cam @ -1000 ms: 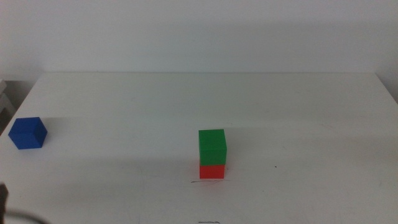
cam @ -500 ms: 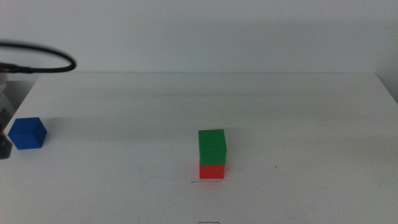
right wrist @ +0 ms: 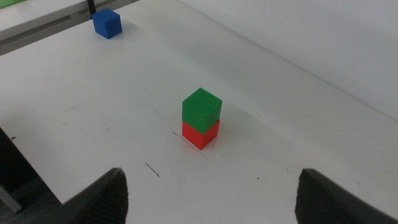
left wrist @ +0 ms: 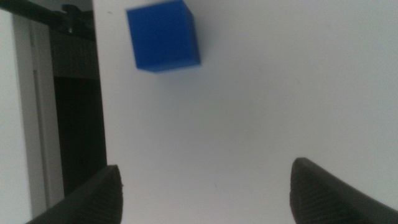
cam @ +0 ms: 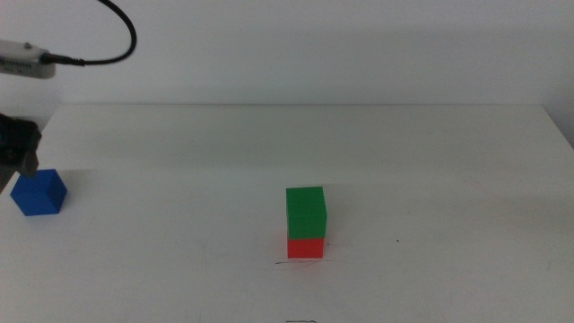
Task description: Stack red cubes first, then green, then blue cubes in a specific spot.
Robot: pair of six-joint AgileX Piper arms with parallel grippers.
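Next, I close my left gripper on the upper part of the blue cube (cam: 39, 184) (left wrist: 162, 36), across its sides that face the table's edge and the green cube.
The green cube (cam: 306, 210) sits on the red cube (cam: 306, 247) at the table's front middle, on the spot marked by a thin dark line (cam: 287, 262). The blue cube (cam: 39, 192) lies alone by the table's far left edge. My left arm (cam: 18, 145) hovers just above and behind it. In the left wrist view the left gripper (left wrist: 205, 193) is open and empty, with the blue cube (left wrist: 163, 35) ahead of its jaws and apart from them. My right gripper (right wrist: 211, 193) is open and empty, held back from the green cube (right wrist: 201, 106) and red cube (right wrist: 199, 135).
The table's left edge (left wrist: 99, 93) runs right beside the blue cube, with a dark drop beyond it. Another short dark mark (right wrist: 152, 169) lies near the stack, toward the front edge. A black cable (cam: 117, 36) loops above the left arm.
The left arm has come up into view at the far left and now hangs over the blue cube; its cable has swung upward. None of the cubes has moved.
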